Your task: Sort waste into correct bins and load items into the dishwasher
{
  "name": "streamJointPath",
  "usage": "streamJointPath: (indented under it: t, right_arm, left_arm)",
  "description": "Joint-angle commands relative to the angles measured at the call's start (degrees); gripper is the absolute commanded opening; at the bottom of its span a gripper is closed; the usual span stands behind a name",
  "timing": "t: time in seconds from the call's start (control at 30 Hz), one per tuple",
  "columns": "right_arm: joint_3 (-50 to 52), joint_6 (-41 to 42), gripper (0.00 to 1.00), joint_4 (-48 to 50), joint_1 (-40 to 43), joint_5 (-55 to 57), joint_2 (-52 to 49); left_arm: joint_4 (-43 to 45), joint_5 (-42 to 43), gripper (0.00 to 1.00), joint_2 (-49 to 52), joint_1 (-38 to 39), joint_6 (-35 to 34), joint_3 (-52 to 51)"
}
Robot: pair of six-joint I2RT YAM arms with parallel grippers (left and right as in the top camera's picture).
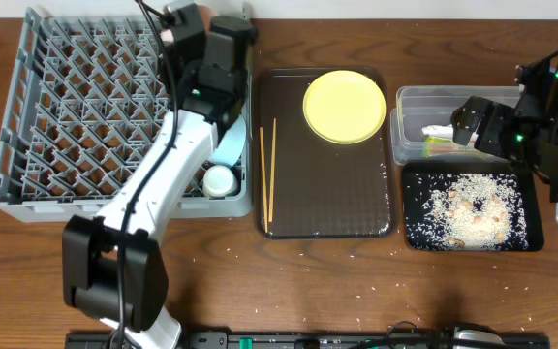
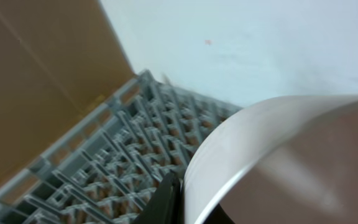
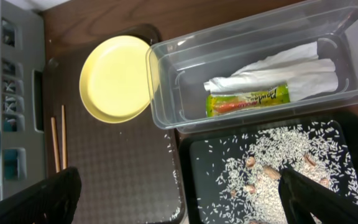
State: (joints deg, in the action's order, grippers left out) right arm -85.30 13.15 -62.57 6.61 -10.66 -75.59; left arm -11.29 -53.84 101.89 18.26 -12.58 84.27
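Observation:
My left gripper has the white bowl. It will let go of the bowl in the grey dishwasher rack (image 1: 216, 84), just behind the light blue bowl.
My left gripper (image 2: 188, 208) is shut on the rim of the white bowl (image 2: 278, 143), one dark finger (image 2: 166, 199) outside the wall, above the back of the grey dishwasher rack (image 1: 37, 126). A light blue bowl (image 1: 229, 145) and a small white cup (image 1: 219, 180) sit in the rack's right side. The yellow plate (image 1: 345, 105) and two chopsticks (image 1: 267, 174) lie on the brown tray. My right gripper (image 3: 182, 199) hangs open over the bins. The clear tub (image 3: 166, 93) holds the napkin (image 3: 284, 68) and green wrapper (image 3: 247, 101). Rice and scraps (image 3: 278, 168) lie in the black tray (image 1: 415, 233).
The dark brown serving tray (image 1: 327, 194) lies between the rack and the bins. Loose rice grains are scattered on the wooden table (image 1: 356, 281) near its front. The left arm (image 1: 163, 174) stretches over the rack's right side. A pale wall stands behind the rack.

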Motion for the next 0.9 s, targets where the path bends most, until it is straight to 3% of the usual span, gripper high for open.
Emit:
streamJointPath:
  t: [0.0,0.33,0.87]
  right_arm:
    - [-0.09,-0.52,0.99,-0.07,0.50,0.13,-0.07]
    - [-0.09,-0.55,0.99,-0.07,0.50,0.13,-0.07]
    - [-0.09,-0.55,0.99,-0.07,0.50,0.13,-0.07]
  left_arm:
    - [5.42,-5.86,0.07,2.60,-2.21,10.56,0.28]
    - [19.06,-12.98,0.07,11.61,-3.02,25.83,0.28]
    - [20.24,-16.09,0.07,18.69,-0.20,26.23,0.28]
